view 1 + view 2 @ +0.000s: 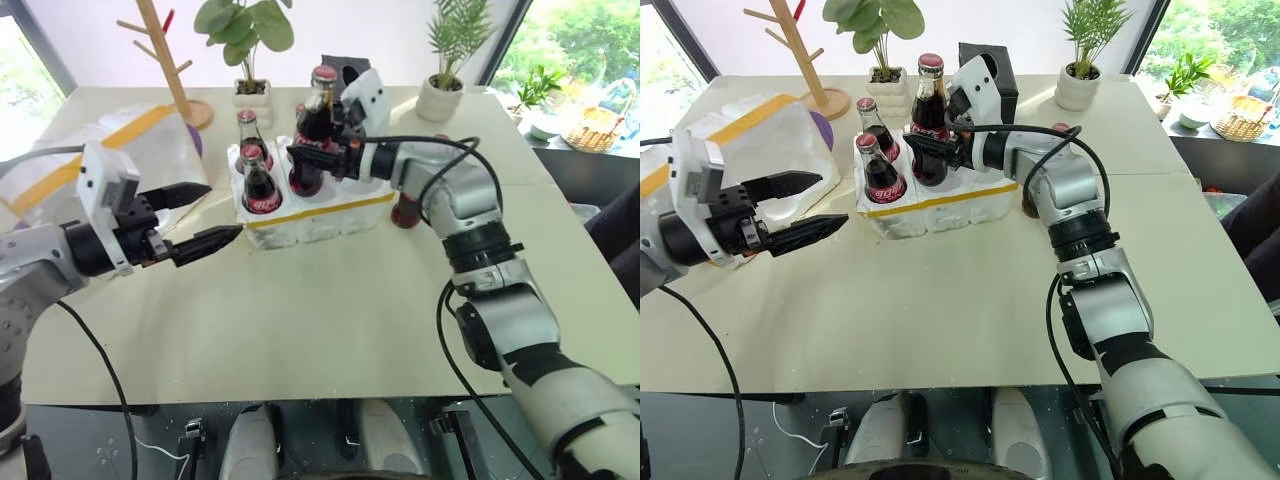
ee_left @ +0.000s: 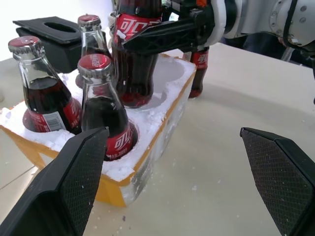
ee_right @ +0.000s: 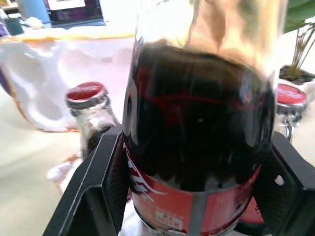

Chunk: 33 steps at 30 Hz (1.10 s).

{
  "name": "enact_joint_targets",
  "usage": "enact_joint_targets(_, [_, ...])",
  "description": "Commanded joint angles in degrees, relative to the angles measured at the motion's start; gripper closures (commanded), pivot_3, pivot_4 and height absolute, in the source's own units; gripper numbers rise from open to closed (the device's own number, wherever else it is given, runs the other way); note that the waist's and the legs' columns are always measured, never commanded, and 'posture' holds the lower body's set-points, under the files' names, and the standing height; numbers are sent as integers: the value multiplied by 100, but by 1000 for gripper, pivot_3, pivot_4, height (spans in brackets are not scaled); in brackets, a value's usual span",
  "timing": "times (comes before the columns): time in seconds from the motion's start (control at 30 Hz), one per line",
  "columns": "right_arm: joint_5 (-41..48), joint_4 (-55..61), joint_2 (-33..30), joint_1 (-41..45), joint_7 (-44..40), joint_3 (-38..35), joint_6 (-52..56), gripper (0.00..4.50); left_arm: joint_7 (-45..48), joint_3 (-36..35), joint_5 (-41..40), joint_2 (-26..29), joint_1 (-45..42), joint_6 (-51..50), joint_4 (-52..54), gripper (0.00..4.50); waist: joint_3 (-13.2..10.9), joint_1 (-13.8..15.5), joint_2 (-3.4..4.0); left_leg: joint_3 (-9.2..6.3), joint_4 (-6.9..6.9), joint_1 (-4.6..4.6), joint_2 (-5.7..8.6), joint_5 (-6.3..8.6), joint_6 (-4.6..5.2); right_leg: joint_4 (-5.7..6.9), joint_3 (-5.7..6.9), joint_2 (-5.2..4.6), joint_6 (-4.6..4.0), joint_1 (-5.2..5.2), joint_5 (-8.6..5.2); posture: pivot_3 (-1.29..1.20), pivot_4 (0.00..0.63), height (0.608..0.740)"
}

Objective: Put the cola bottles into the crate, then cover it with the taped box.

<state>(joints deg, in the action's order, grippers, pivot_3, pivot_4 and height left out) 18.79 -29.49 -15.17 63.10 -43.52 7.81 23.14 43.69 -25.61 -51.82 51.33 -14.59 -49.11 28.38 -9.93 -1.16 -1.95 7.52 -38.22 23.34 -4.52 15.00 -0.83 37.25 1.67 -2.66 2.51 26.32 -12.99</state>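
Observation:
The cola bottle, now held upright low over the crate, will leave my right gripper in the front middle hole of the white foam crate (image 1: 315, 193).
The white foam crate (image 1: 320, 218) with a yellow tape band stands mid-table. Three cola bottles stand in its wells: one at the front (image 1: 260, 182), one behind it (image 1: 247, 130) and another (image 2: 42, 93). My right gripper (image 1: 312, 150) is shut on a further cola bottle (image 1: 320, 112) by its red label, holding it upright with its base low over the crate. One more bottle (image 1: 405, 210) stands on the table behind my right arm. My left gripper (image 1: 222, 212) is open and holds nothing, just left of the crate. The taped box (image 1: 130, 140) lies at the far left.
A wooden coat stand (image 1: 165, 50), two potted plants (image 1: 245, 40) (image 1: 455, 50) and a black tissue box (image 1: 990, 62) line the table's far edge. A purple object (image 1: 194, 140) peeks out beside the taped box. Bare tabletop (image 1: 330, 310) lies in front of the crate.

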Motion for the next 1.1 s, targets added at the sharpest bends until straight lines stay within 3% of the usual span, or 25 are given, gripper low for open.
enact_joint_targets(0.03, [-221, -173, -18, 2, 34, -88, -68, 1742, -19, -289, -70, 106, 90, 121, 190, 0, 0, -2, 1, -1, 0, -1, -1, -1, -3, 2, 0, 1, -1, 0, 0, 0, 150, 740])
enact_joint_targets(0.67, [-183, 795, -227, -497, 96, -372, 465, 1742, 195, 242, 226, 172, -206, 421, -111, 0, -2, 13, 5, -1, 5, 6, -1, -9, -15, 0, 1, -1, -4, 8, 2, 0, 150, 740])
enact_joint_targets(1.03, [-732, 51, 262, -492, 113, 84, -13, 1742, 223, 447, 323, 93, -280, 519, -106, 0, -3, 3, 4, -3, 9, 8, -1, -9, -15, -2, 2, 2, -4, 10, 2, 0, 150, 740])
enact_joint_targets(1.1, [-830, -231, 377, -500, 209, 82, -71, 784, 188, 504, 352, 56, -290, 536, -77, 0, -2, -11, 3, -3, 9, 10, -2, -9, -15, -1, 2, 4, -4, 14, 1, 0, 150, 740])
